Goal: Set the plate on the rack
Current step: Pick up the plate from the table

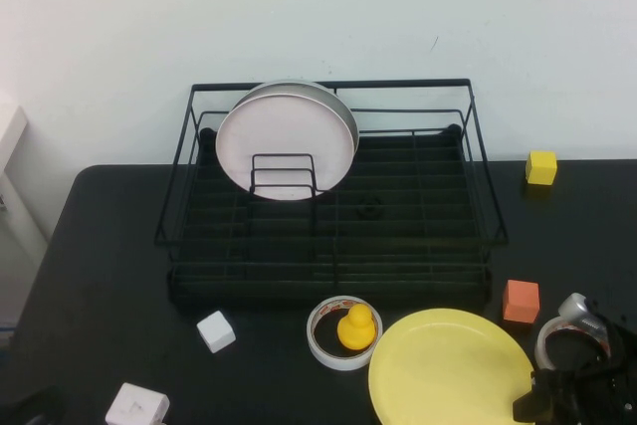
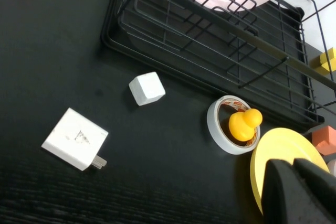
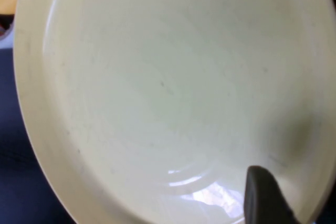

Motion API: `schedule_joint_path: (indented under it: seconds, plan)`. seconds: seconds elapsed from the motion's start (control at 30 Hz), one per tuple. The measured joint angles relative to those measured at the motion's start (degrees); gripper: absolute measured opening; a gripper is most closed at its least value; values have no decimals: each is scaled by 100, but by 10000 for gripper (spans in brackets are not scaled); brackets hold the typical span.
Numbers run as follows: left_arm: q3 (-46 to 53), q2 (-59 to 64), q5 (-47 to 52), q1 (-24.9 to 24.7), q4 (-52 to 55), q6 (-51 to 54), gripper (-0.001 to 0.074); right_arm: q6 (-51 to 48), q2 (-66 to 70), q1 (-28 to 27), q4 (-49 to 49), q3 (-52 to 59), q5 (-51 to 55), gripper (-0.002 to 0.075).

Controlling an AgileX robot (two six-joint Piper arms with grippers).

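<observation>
The robot's right gripper has the yellow plate by its right rim, so it should put the plate down and take the plate's rim nearer the rack (image 1: 507,334) before it lifts.
The yellow plate (image 1: 448,370) lies on the black table in front of the black wire rack (image 1: 328,246), at the front right. My right gripper (image 1: 542,403) is at the plate's right front rim. In the right wrist view the plate (image 3: 157,93) fills the picture, very close. My left gripper (image 2: 293,165) is shut and empty, held above the table's front left. It barely shows in the high view. In the left wrist view I see the plate (image 2: 278,148) and the rack (image 2: 210,51) beyond it.
A pale pink plate (image 1: 287,141) stands in the rack's back left dividers. A tape roll with a yellow duck (image 1: 344,331) lies left of the yellow plate. Nearby are a white cube (image 1: 216,330), a white charger (image 1: 137,407), an orange cube (image 1: 521,301), a silver tape roll (image 1: 572,330) and a yellow cube (image 1: 541,167).
</observation>
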Motion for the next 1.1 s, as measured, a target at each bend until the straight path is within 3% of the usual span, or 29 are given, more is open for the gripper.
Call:
schedule_joint_path:
  seconds: [0.4,0.63,0.8,0.97,1.1]
  plan:
    - [0,0,57,0,-43,0,-2,-35,-255,0,0,0,-94,212]
    - [0,0,57,0,-91,82,-2,-378,-326,0,0,0,-71,62]
    - [0,0,57,0,-101,110,-2,-424,-326,0,0,0,-71,31]
    - [0,0,57,0,-182,110,-2,-518,-326,0,0,0,-71,64]
    - [0,0,57,0,-207,118,-2,-532,-326,0,-12,0,-40,167]
